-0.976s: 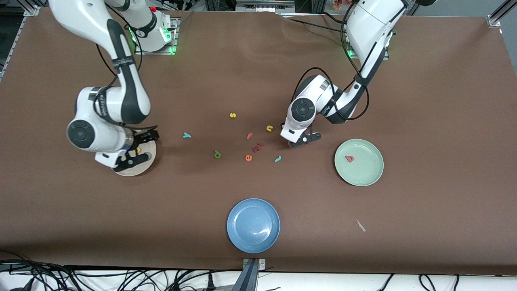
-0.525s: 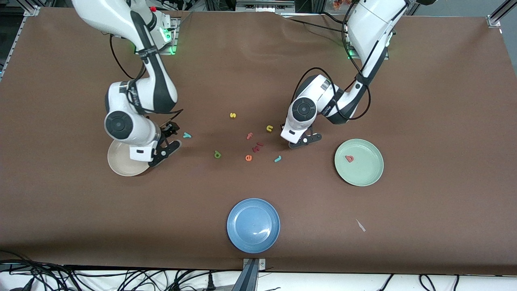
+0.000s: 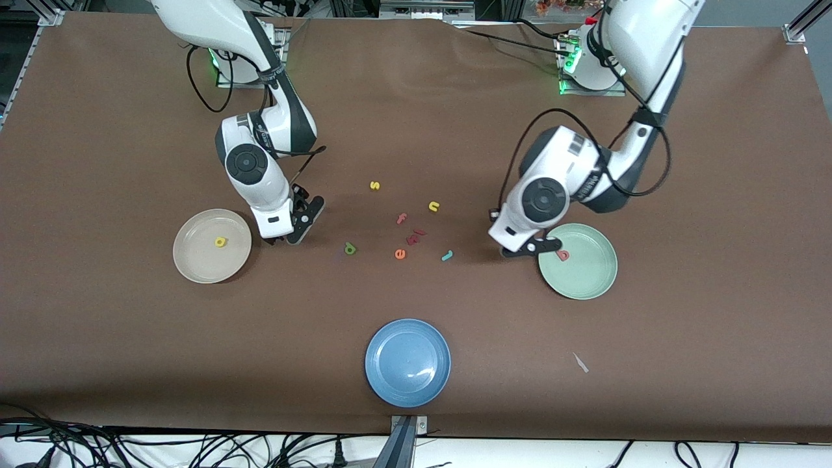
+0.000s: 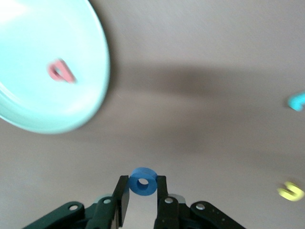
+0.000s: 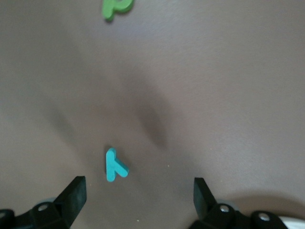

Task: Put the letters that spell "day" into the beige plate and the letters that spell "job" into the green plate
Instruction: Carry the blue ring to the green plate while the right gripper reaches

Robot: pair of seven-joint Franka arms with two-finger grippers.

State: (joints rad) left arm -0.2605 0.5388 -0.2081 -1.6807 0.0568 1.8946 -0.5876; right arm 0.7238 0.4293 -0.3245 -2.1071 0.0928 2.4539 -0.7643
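Observation:
My left gripper will let go of the blue "o" beside the salmon "b" in the green plate [image 3: 584,252] [image 4: 16,70], near the plate's middle.
My left gripper [image 3: 530,248] hangs at the edge of the green plate [image 3: 588,283], shut on the blue ring "o" [image 4: 143,181]. The salmon "b" [image 3: 563,255] lies in that plate [image 4: 28,43]. The teal "j" [image 3: 447,256] rests on the table toward the middle. My right gripper [image 3: 300,218] is open, low over the teal "y" [image 5: 114,165], which lies just ahead of its spread fingers [image 5: 74,191]; the front view hides the "y". The dark green "d" [image 3: 350,248] lies beside it toward the middle. The yellow "a" [image 3: 221,242] sits in the beige plate [image 3: 195,263].
Loose letters lie mid-table: a yellow "s" [image 3: 374,186], a yellow "n" [image 3: 434,207], a pink "f" [image 3: 402,218], an orange "e" [image 3: 400,254] and dark red pieces [image 3: 414,235]. A blue plate [image 3: 407,362] stands near the front edge. A small pale scrap [image 3: 580,363] lies nearer the left arm's end.
My right gripper left the beige plate, with the yellow "a" now lying in it, and moved over the teal "y". My left gripper carried the blue "o" to the green plate's edge.

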